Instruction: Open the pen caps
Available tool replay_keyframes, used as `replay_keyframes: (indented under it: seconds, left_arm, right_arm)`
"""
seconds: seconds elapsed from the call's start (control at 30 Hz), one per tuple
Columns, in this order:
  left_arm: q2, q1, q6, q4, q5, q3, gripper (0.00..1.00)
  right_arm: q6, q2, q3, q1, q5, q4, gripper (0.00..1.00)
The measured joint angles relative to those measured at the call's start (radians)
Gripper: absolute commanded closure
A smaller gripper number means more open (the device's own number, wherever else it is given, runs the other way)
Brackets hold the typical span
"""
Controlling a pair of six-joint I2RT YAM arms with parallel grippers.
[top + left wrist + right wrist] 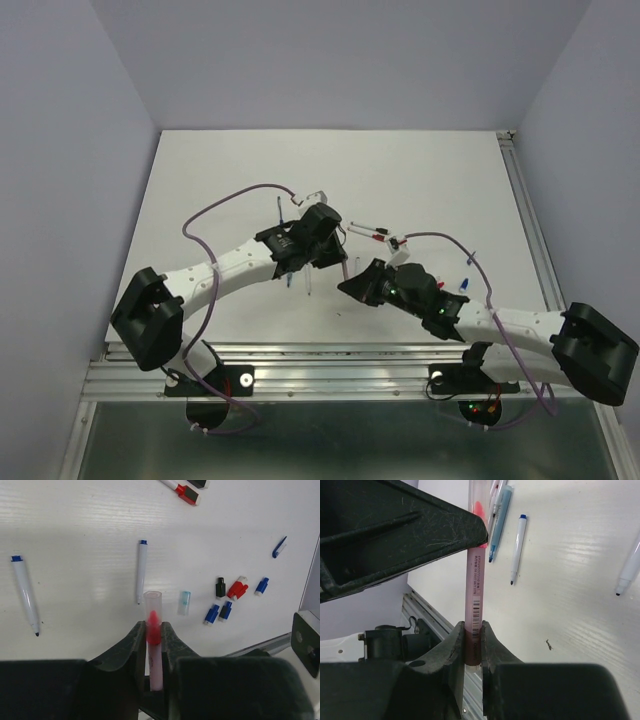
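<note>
The pink pen's cap, now held above the table, will be let go by my left gripper close beside the blue cap nearest the pale clear cap [407, 296] [205, 612].
One pink pen [474, 575] with a barcode is held between both grippers, above the table. My left gripper [153, 632] is shut on its front end, where a clear cap [152, 602] covers the red tip. My right gripper [473, 640] is shut on the rear end of the barrel. In the top view the two grippers [335, 252] [357, 284] meet at mid-table. Loose pen caps lie on the table: a dark one [220, 587], a red one [237, 588], blue ones [261, 586] [212, 614] and a pale clear one [184, 602].
Two uncapped blue pens [141, 572] [25, 596] lie on the white table [75, 520]. A red pen [182, 491] lies farther off and a blue piece [279, 547] to the right. The metal rail [330, 360] runs along the near edge.
</note>
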Motion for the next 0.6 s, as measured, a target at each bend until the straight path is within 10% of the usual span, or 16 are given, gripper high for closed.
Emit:
replay_keyframes:
  seconds: [0.13, 0.33, 0.6]
  left_arm:
    - [0.000, 0.031, 0.006, -0.028, -0.011, -0.001, 1.00]
    - [0.048, 0.314, 0.019, 0.224, -0.362, 0.006, 1.00]
    - [0.053, 0.388, 0.048, 0.297, -0.397, 0.034, 1.00]
  right_arm:
    - [-0.007, 0.049, 0.023, 0.045, 0.048, 0.010, 0.99]
    - [-0.043, 0.108, 0.039, 0.320, -0.281, -0.010, 0.99]
    - [-0.063, 0.112, 0.114, 0.329, -0.228, -0.149, 0.99]
